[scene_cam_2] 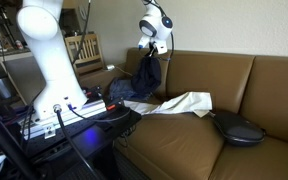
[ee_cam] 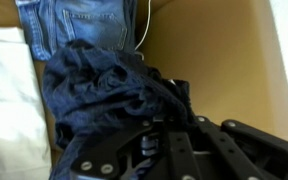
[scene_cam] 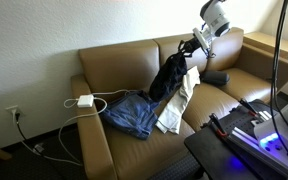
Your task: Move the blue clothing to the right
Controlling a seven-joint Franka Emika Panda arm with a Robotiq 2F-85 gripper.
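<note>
Next, my gripper lets go of the dark navy blue garment over the black cushion-like object (scene_cam: 216, 79) on the brown sofa.
My gripper (scene_cam: 193, 45) is shut on a dark navy blue garment (scene_cam: 169, 75) and holds it up above the brown sofa, so the cloth hangs down from the jaws. Both show in another exterior view, the gripper (scene_cam_2: 154, 46) and the garment (scene_cam_2: 147, 76). In the wrist view the bunched garment (ee_cam: 102, 88) fills the space in front of my gripper (ee_cam: 149, 128). A pair of blue jeans (scene_cam: 130, 113) lies flat on the sofa seat; it also shows in the wrist view (ee_cam: 82, 20).
A white cloth (scene_cam: 180, 98) lies on the seat under the hanging garment. A black cushion-like object (scene_cam_2: 238, 127) rests on the seat. A white charger and cable (scene_cam: 84, 101) sit on the sofa arm. A desk with cables (scene_cam: 249, 130) stands in front.
</note>
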